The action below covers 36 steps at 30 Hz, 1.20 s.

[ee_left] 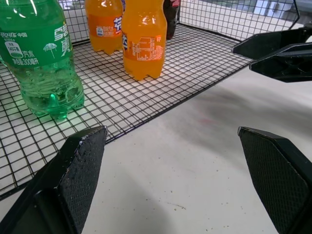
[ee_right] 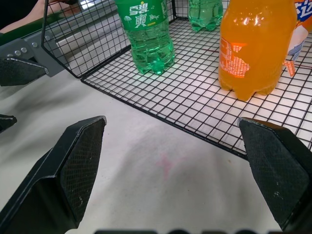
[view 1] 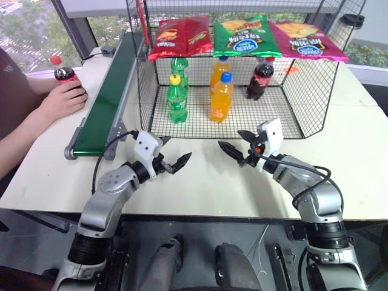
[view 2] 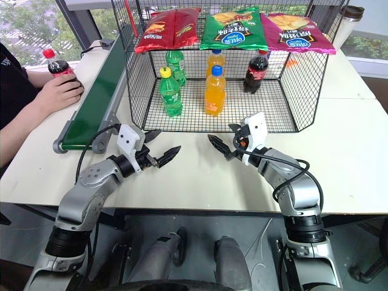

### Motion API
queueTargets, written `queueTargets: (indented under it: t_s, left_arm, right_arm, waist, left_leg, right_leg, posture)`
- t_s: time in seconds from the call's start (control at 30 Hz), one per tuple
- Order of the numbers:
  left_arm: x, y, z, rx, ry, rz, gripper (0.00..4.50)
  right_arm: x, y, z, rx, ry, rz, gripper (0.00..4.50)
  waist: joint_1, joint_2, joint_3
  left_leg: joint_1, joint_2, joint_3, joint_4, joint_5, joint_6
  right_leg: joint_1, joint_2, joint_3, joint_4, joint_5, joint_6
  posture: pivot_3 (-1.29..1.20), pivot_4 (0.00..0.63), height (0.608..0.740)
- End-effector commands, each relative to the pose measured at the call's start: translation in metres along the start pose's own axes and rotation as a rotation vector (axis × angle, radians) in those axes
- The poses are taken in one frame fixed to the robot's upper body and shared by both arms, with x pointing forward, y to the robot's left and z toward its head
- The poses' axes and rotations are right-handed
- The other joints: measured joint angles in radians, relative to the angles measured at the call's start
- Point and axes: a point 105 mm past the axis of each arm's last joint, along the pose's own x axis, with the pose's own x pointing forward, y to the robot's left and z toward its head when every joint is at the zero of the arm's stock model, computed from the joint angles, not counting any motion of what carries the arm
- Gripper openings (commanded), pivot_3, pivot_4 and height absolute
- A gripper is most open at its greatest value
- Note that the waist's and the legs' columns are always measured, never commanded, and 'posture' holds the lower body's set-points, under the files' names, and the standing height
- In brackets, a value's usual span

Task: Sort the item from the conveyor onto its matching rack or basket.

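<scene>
Next, my left gripper closes on the cola bottle under its red label, at the near end of the dark-green belt (view 1: 91, 140).
A small cola bottle (view 1: 63, 74) with a red cap stands on the table left of the conveyor (view 1: 108, 100), and a person's hand (view 1: 65, 97) is wrapped around it. The dark-green belt is bare. The black wire basket (view 1: 276, 124) stands to the right of the belt and holds a twin cola bottle (view 1: 260, 79). My left gripper (view 1: 174, 151) and right gripper (view 1: 235, 142) hover open over the white table just in front of the basket. They point toward each other and hold nothing.
Inside the basket stand two green soda bottles (view 1: 176, 97) and two orange-drink bottles (view 1: 222, 97). Three chip bags (view 1: 247, 36) lie on the slanted shelf above. The person's arm rests at the table's left edge.
</scene>
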Motion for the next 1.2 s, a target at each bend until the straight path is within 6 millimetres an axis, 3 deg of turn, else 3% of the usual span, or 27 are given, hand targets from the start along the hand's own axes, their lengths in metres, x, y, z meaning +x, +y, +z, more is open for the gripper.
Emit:
queueTargets:
  t_s: [0.03, 0.6, 0.87, 1.0, 1.2]
  left_arm:
    - [-0.001, -0.002, 0.01, 0.023, -0.036, -0.003, 4.5]
    - [0.007, 0.002, 0.004, 0.069, -0.002, 0.009, 4.5]
    - [0.003, 0.013, 0.025, 0.114, -0.067, 0.096, 4.5]
    - [-0.02, 0.038, 0.059, 0.148, -0.14, 0.226, 4.5]
    - [-0.059, 0.06, 0.083, 0.149, -0.144, 0.312, 4.5]
  right_arm:
    - [0.0, 0.008, 0.017, -0.036, -0.058, 0.032, 4.48]
    - [0.002, 0.016, 0.012, -0.061, -0.044, 0.086, 4.48]
    - [0.002, 0.03, 0.017, -0.083, -0.049, 0.184, 4.48]
    - [0.004, 0.045, 0.025, -0.125, -0.077, 0.258, 4.48]
    - [0.004, 0.06, 0.038, -0.161, -0.106, 0.35, 4.48]
  waist:
    - [0.0, 0.0, 0.0]
    - [0.0, 0.0, 0.0]
    - [0.0, 0.0, 0.0]
    - [-0.004, 0.0, 0.0]
    - [-0.002, 0.0, 0.0]
  left_leg:
    - [0.0, 0.0, 0.0, 0.0, 0.0, 0.0]
    - [0.0, 0.0, 0.0, 0.0, 0.0, 0.0]
    - [0.0, 0.0, 0.0, 0.0, 0.0, 0.0]
    - [0.0, 0.0, 0.0, 0.0, 0.0, 0.0]
    - [0.0, 0.0, 0.0, 0.0, 0.0, 0.0]
  right_leg:
    - [0.0, 0.0, 0.0, 0.0, 0.0, 0.0]
    - [0.0, 0.0, 0.0, 0.0, 0.0, 0.0]
    - [0.0, 0.0, -0.001, 0.0, 0.001, 0.002]
    - [0.0, 0.0, -0.001, 0.0, 0.001, 0.002]
    - [0.0, 0.0, -0.001, 0.0, 0.001, 0.002]
  posture:
    - [0.0, 0.15, 0.738]
    - [0.0, 0.15, 0.738]
    - [0.0, 0.15, 0.738]
    - [0.0, 0.15, 0.738]
    - [0.0, 0.15, 0.738]
